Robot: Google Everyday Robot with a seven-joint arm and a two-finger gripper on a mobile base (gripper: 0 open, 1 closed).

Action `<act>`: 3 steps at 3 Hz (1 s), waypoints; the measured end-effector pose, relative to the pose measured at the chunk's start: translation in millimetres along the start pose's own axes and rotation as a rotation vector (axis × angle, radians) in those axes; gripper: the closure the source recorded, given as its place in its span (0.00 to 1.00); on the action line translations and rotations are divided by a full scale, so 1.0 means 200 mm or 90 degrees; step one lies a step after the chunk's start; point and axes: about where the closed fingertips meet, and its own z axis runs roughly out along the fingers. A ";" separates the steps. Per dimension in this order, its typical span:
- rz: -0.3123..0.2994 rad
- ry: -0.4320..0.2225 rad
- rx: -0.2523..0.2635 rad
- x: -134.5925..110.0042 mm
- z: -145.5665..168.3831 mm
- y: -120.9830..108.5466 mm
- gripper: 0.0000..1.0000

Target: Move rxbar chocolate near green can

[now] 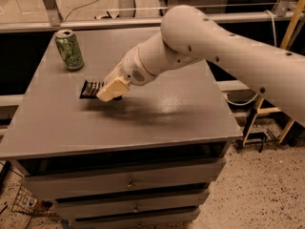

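Observation:
Next, I let go of the rxbar chocolate with my gripper on the bare grey table (pixel 101 64) close beside the green can, toward my arm.
The rxbar chocolate (pixel 90 88), a flat black bar, sits at the left middle of the grey table (pixel 157 123). My gripper (pixel 112 89), with cream-coloured fingertips, is at the bar's right end and shut on it. It holds the bar just above the tabletop, with a shadow under it. The green can (pixel 69 49) stands upright at the far left corner, a short way beyond and left of the bar. The bar's right end is hidden by the gripper.
The table is a cabinet with drawers (pixel 128 182) in its front. My white arm (pixel 214 46) reaches in from the right across the tabletop. A metal railing (pixel 109 24) runs behind the table. Yellow stand legs (pixel 259 116) are on the floor at right.

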 end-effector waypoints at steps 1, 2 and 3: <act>-0.006 -0.007 0.019 -0.02 0.00 -0.06 1.00; -0.021 -0.010 0.039 -0.04 0.02 -0.22 1.00; -0.032 -0.029 0.065 -0.10 0.07 -0.44 1.00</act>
